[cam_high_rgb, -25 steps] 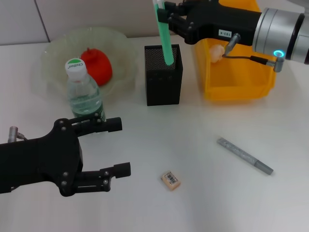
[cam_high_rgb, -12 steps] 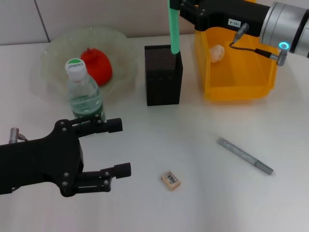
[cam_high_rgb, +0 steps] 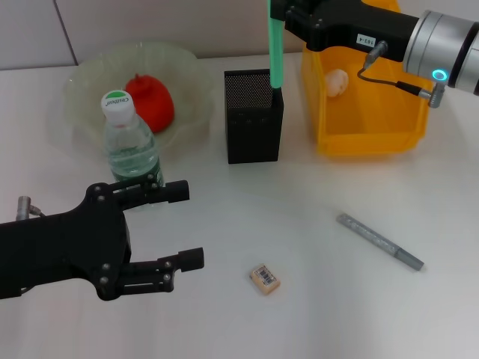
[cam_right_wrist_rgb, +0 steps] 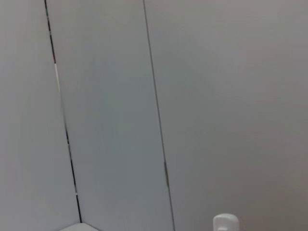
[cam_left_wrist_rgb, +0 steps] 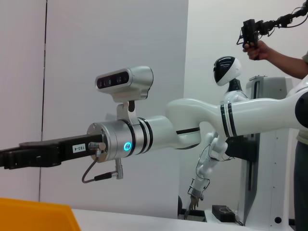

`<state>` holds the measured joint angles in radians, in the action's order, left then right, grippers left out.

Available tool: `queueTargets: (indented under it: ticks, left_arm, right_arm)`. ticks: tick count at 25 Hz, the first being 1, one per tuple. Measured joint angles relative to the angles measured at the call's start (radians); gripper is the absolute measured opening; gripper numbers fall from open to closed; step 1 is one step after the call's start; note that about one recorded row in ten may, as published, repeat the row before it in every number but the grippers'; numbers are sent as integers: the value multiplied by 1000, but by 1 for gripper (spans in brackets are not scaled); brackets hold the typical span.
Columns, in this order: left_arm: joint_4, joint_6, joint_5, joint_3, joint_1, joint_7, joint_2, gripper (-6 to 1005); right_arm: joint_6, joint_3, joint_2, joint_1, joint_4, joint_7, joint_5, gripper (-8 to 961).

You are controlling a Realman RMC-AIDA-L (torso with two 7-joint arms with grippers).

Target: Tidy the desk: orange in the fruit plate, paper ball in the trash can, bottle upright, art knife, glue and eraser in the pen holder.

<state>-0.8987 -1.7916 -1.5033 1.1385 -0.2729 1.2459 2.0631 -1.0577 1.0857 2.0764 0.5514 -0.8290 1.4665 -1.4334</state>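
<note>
The robot's right gripper will release the green stick inside the black mesh pen holder (cam_high_rgb: 236, 90), leaning toward the clear fruit plate.
My right gripper (cam_high_rgb: 280, 10) is at the back, above the black mesh pen holder (cam_high_rgb: 254, 120). It is shut on a long green stick (cam_high_rgb: 275, 52), either the glue or the art knife, whose lower end hovers above the holder's back right corner. A grey pen-shaped stick (cam_high_rgb: 379, 241) lies on the table at the right. The eraser (cam_high_rgb: 263, 278) lies at the front middle. The bottle (cam_high_rgb: 131, 142) stands upright. The orange (cam_high_rgb: 150, 101) sits in the clear fruit plate (cam_high_rgb: 78, 90). The paper ball (cam_high_rgb: 337, 81) is in the yellow trash can (cam_high_rgb: 370, 112). My left gripper (cam_high_rgb: 193, 224) hangs open at the front left, holding nothing.
The bottle stands just behind my left gripper. In the left wrist view my right arm (cam_left_wrist_rgb: 144, 132) reaches across a corner of the yellow trash can (cam_left_wrist_rgb: 38, 214); another robot and a person stand in the background. The right wrist view shows only a wall.
My right gripper has carried the green stick rightward, from the holder's middle to its back right corner. The left arm has barely moved.
</note>
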Motion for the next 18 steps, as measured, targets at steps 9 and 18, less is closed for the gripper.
queueTargets:
  ticks: [9,18]
  left_arm:
    - [1,3,0,1,-2,-11,0,801]
    - [1,3,0,1,-1,-13,0,801]
  right_arm:
    - [4,-25,-2,44,92,-36,-2,151]
    - [29,-32,-3,78,171,-65,-3,150]
